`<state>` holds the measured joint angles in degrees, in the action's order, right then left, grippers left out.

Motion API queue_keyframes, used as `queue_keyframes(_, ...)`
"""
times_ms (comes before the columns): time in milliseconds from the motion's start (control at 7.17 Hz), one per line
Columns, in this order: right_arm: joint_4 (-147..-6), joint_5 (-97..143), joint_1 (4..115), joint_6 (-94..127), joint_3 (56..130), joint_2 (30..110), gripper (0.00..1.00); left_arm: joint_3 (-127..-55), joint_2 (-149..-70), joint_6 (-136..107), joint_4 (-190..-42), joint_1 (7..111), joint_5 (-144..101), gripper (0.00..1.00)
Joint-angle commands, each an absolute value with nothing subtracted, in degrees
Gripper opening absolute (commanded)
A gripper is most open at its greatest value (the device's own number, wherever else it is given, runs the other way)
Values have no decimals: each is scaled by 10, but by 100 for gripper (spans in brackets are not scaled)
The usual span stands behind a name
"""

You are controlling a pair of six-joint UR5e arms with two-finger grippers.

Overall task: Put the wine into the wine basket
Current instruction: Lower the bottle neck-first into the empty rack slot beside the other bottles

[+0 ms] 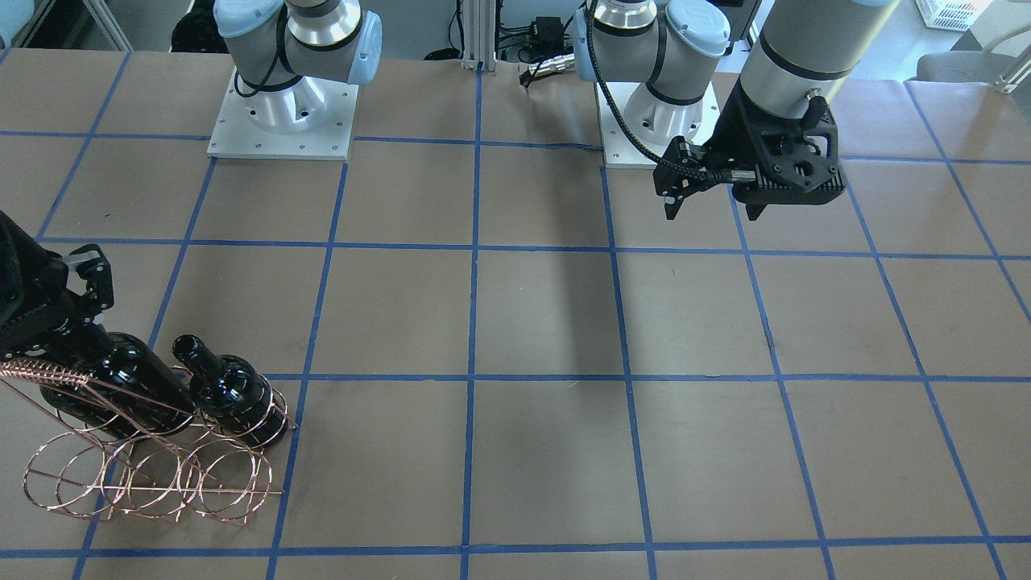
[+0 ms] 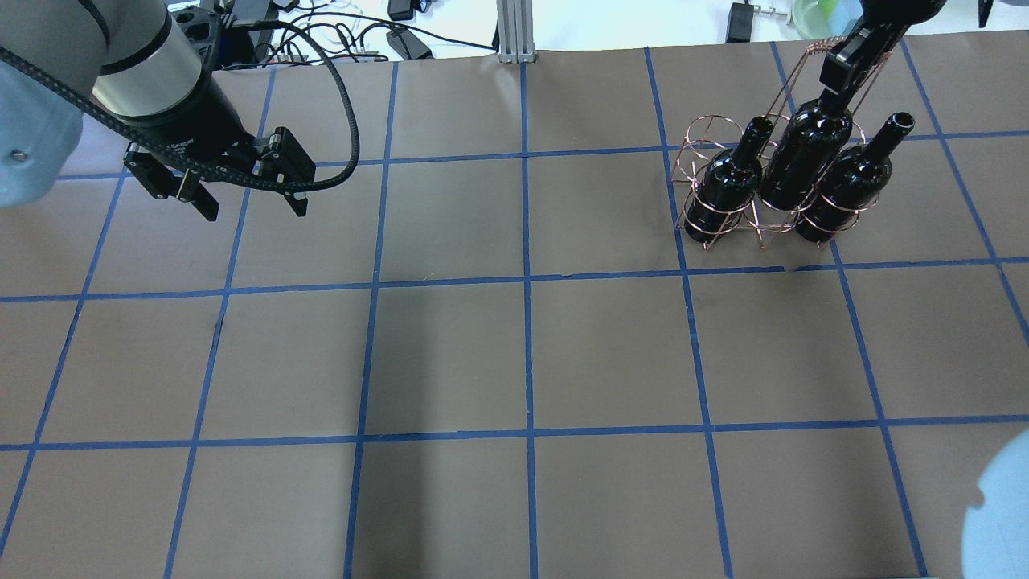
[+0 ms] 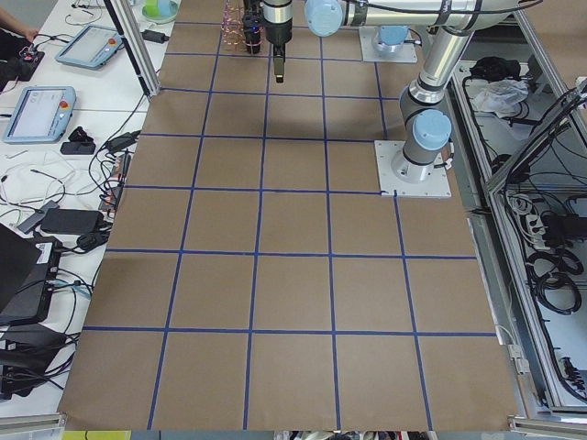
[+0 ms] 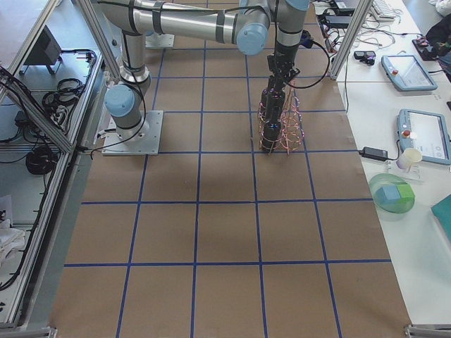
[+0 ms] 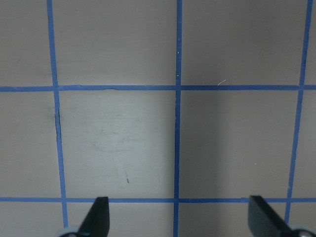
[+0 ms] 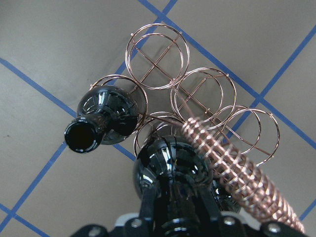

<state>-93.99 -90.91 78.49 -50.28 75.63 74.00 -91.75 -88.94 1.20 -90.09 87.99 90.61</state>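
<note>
Next, my right gripper releases the middle wine bottle in the basket ring point(image 1: 175, 431) point(image 6: 166, 140) between the other black bottles.
The copper wire wine basket point(image 2: 698, 137) stands at the far right of the table, and also shows in the front view point(image 1: 153, 483). Three black glass bottles are in its rings. My right gripper point(image 2: 838, 79) is shut on the neck of the middle wine bottle point(image 2: 804, 153), whose base is still up at the top of its ring. In the right wrist view the fingers point(image 6: 148, 197) clamp this bottle point(image 6: 165, 160) beside the coiled handle point(image 6: 232, 163). The left bottle point(image 2: 727, 181) and the right bottle point(image 2: 852, 181) stand free. My left gripper point(image 2: 251, 207) is open and empty over the far left of the table.
Brown paper with blue tape grid lines point(image 2: 526, 281) covers the table. The two arm bases point(image 1: 282, 121) stand at the robot's edge. Cables and a metal post point(image 2: 510, 32) lie beyond the far edge. The left wrist view shows only bare table below the open left gripper point(image 5: 180, 219).
</note>
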Motion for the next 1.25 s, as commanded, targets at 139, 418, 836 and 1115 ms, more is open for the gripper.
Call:
queue_keyframes(139, -947, -909, 785, -505, 759, 725, 0, -918, -889, 12, -901, 880, 906, 100)
queue_keyframes(418, -947, -909, 785, -504, 761, 720, 0, -918, -889, 11, -901, 881, 906, 100)
queue_keyframes(836, -948, -909, 785, -504, 773, 713, 0, -918, -889, 11, -901, 881, 906, 100)
queue_keyframes(1115, -955, -909, 785, -504, 774, 706, 0, -918, -889, 11, -901, 881, 906, 100)
